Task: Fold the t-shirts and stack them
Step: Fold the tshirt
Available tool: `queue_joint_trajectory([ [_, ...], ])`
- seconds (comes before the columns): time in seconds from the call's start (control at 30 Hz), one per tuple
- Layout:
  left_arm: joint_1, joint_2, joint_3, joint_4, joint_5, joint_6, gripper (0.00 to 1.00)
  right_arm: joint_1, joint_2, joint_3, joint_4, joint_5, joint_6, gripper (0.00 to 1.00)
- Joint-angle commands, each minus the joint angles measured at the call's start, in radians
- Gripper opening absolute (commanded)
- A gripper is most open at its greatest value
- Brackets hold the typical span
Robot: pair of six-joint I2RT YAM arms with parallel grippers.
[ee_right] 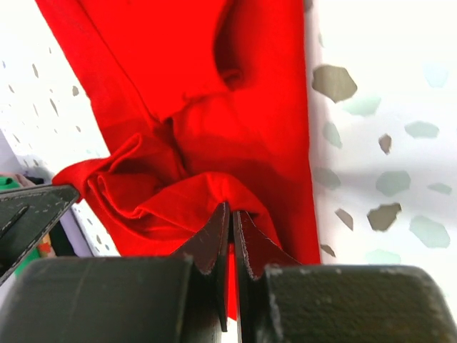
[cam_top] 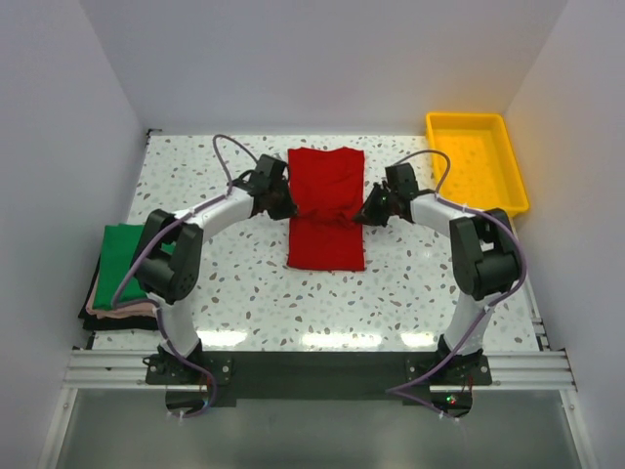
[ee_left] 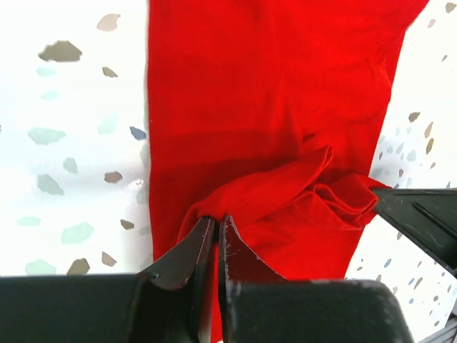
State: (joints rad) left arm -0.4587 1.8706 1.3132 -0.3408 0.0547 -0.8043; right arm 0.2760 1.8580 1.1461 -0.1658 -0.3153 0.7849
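Observation:
Slack folds of the red t-shirt bunch between my two grippers, so my left gripper needs to retake the t-shirt's side edge (ee_left: 191, 216) and stretch the t-shirt straight before pulling it nearer.
A bright red t-shirt (cam_top: 325, 210) lies as a long strip in the middle of the table, its middle bunched between both grippers. My left gripper (cam_top: 289, 209) is shut on the cloth's left edge (ee_left: 214, 211). On the opposite edge my right gripper (cam_top: 360, 216) pinches the cloth (ee_right: 230, 196). The red fabric (ee_left: 271, 107) stretches flat beyond the pinch, with folds (ee_right: 143, 182) gathered between the two grips. A dark green t-shirt (cam_top: 125, 254) lies folded on a pile at the table's left edge.
A yellow plastic tray (cam_top: 477, 161) stands at the back right. Under the green shirt sits a stack of other folded cloths (cam_top: 117, 313). White walls close in the left, far and right sides. The speckled tabletop (cam_top: 391, 293) shows in front of the red shirt.

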Motion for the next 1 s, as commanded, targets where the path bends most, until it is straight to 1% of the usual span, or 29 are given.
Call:
queue_joint_trajectory([
  [0.0, 0.026, 0.019, 0.055, 0.029, -0.006, -0.003, 0.00, -0.009, 0.020, 0.064, 0.029, -0.031, 0.004, 0.02],
  [0.17, 0.043, 0.059, 0.087, 0.045, 0.036, 0.013, 0.00, -0.024, 0.044, 0.090, 0.025, -0.036, 0.010, 0.03],
  [0.27, 0.051, 0.079, 0.096, 0.060, 0.056, 0.027, 0.00, -0.038, 0.050, 0.109, 0.014, -0.037, 0.010, 0.08],
  [0.3, 0.060, 0.087, 0.101, 0.060, 0.060, 0.030, 0.02, -0.043, 0.049, 0.107, 0.018, -0.039, 0.010, 0.12],
  [0.33, 0.064, 0.088, 0.106, 0.065, 0.066, 0.034, 0.08, -0.053, 0.046, 0.107, 0.015, -0.039, 0.011, 0.15],
  [0.37, 0.069, 0.090, 0.109, 0.084, 0.098, 0.051, 0.15, -0.061, 0.044, 0.106, 0.017, -0.039, 0.013, 0.20],
  [0.4, 0.081, 0.102, 0.119, 0.079, 0.114, 0.059, 0.23, -0.064, 0.038, 0.104, 0.022, -0.042, 0.013, 0.26],
  [0.43, 0.084, 0.108, 0.151, 0.057, 0.120, 0.065, 0.27, -0.072, 0.037, 0.106, 0.022, -0.044, 0.010, 0.39],
  [0.5, 0.092, 0.093, 0.156, 0.037, 0.105, 0.082, 0.39, -0.075, 0.032, 0.121, 0.006, -0.045, -0.001, 0.48],
  [0.53, 0.095, 0.081, 0.141, 0.036, 0.099, 0.080, 0.48, -0.078, 0.021, 0.127, -0.003, -0.041, -0.016, 0.53],
  [0.63, 0.101, 0.013, 0.103, 0.040, 0.057, 0.088, 0.56, -0.080, -0.031, 0.126, -0.031, 0.004, -0.050, 0.55],
  [0.7, 0.101, -0.033, 0.089, 0.025, 0.011, 0.100, 0.56, -0.072, -0.065, 0.106, -0.026, 0.018, -0.059, 0.54],
  [0.8, 0.086, -0.059, 0.063, 0.029, 0.023, 0.100, 0.48, -0.015, -0.100, 0.106, -0.053, 0.068, -0.104, 0.46],
  [0.83, 0.075, -0.057, 0.058, 0.029, 0.023, 0.100, 0.41, 0.026, -0.099, 0.112, -0.060, 0.084, -0.124, 0.43],
  [0.9, 0.040, -0.034, 0.064, 0.033, 0.028, 0.102, 0.33, 0.063, -0.070, 0.135, -0.064, 0.107, -0.136, 0.36],
  [0.93, 0.029, -0.022, 0.076, 0.031, 0.031, 0.100, 0.26, 0.086, -0.053, 0.147, -0.066, 0.105, -0.144, 0.32],
  [0.97, 0.022, -0.008, 0.084, 0.033, 0.042, 0.096, 0.22, 0.092, -0.034, 0.159, -0.069, 0.079, -0.147, 0.31],
])
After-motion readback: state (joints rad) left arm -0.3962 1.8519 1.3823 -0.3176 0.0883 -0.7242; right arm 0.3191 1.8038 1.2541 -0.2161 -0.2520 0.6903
